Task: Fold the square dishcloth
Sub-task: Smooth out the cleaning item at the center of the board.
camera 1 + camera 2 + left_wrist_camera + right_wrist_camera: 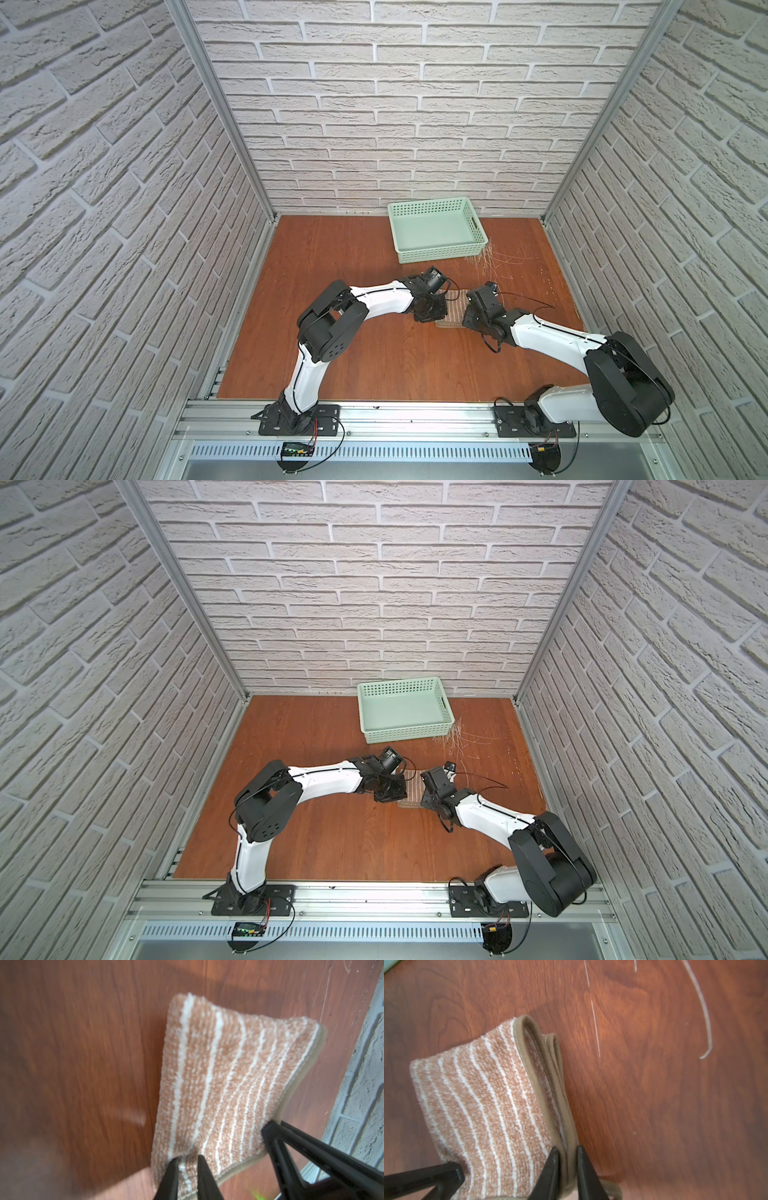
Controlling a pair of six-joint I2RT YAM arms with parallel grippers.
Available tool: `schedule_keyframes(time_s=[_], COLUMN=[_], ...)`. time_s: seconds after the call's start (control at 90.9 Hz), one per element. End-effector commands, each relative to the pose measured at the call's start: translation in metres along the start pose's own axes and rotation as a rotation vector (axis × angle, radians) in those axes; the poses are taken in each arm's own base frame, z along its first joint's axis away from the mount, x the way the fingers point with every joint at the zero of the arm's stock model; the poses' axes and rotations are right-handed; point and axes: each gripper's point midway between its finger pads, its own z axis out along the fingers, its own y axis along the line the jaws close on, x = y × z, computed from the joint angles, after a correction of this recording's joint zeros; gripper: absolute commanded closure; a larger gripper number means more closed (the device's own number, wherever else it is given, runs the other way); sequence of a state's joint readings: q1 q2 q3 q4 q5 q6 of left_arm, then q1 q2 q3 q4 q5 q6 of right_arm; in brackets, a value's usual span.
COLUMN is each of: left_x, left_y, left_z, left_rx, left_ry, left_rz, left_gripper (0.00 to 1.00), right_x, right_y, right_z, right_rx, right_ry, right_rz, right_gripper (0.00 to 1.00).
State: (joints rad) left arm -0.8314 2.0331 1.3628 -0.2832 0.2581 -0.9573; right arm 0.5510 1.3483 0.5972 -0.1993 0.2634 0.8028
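Next, my right gripper opens and pinches that corner (pixel 520 1026), because the dishcloth's stacked hems gape at the far corner, beyond my right gripper's hold near the front.
The square dishcloth (pixel 454 308) (pixel 412 788), tan-brown with thin cream stripes, is folded into a small thick pad on the wood table between my two wrists. In the left wrist view my left gripper (pixel 188 1158) is shut on a striped edge of the dishcloth (pixel 224 1084), and the terry bunches at its tips. In the right wrist view my right gripper (pixel 568 1151) is shut on the stacked darker hems of the dishcloth (pixel 483 1105). Each wrist view also shows the other gripper's black finger (pixel 276 1138) (pixel 444 1172) at the cloth's neighbouring corner.
A mint-green basket (pixel 440 251) (pixel 409 733) stands behind the cloth, near the back wall. Pale scratches (pixel 492 259) mark the table beside it on the right. Brick-pattern walls close in three sides, and a metal rail (pixel 395 419) runs along the front.
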Motion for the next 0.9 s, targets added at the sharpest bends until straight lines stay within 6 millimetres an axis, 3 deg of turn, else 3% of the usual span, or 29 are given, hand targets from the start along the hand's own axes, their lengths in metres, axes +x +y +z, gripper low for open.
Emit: schedule_keyframes(time_s=[0.0, 0.176, 0.396, 0.594, 0.891], left_x=[-0.005, -0.009, -0.012, -0.020, -0.059], left_y=[-0.004, -0.025, -0.035, -0.040, -0.037], left_z=[-0.017, -0.031, -0.033, -0.036, -0.037], left_rx=[0.009, 0.040, 0.050, 0.054, 0.029], left_ry=[-0.030, -0.052, -0.062, -0.090, -0.170], left_rz=[0.027, 0.064, 0.076, 0.073, 0.052], left_gripper=[0.77, 0.70, 0.70, 0.73, 0.75], right_x=[-0.014, -0.029, -0.050, -0.049, -0.064], right_y=[-0.006, -0.003, 0.009, 0.010, 0.034], right_z=[-0.020, -0.043, -0.062, -0.054, -0.032], right_rx=[0.037, 0.016, -0.009, 0.001, -0.073], right_ry=[-0.048, -0.090, -0.124, -0.113, -0.051], right_rz=[-0.005, -0.011, -0.024, -0.033, -0.031], right_gripper=[0.74, 0.72, 0.73, 0.79, 0.81])
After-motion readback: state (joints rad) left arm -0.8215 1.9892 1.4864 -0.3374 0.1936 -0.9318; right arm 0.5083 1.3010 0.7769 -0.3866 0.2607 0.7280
